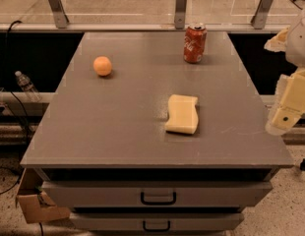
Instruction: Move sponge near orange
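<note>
The sponge has to move near the orange. So next my gripper goes to the pale yellow sponge's middle (181, 115) and closes there.
The sponge (182, 113) is a pale yellow foam block with wavy edges, lying flat on the grey table (118, 117) right of centre. The orange (103, 66) is a small round fruit at the table's back left. My gripper (289, 104) is at the far right edge of the view, beyond the table's right side and well right of the sponge, touching neither thing. It holds nothing that shows.
A red soda can (195, 43) stands upright at the table's back right. Two drawers with handles (158, 197) sit under the tabletop. A plastic bottle (25, 85) lies on the left, and a cardboard box (37, 205) on the floor.
</note>
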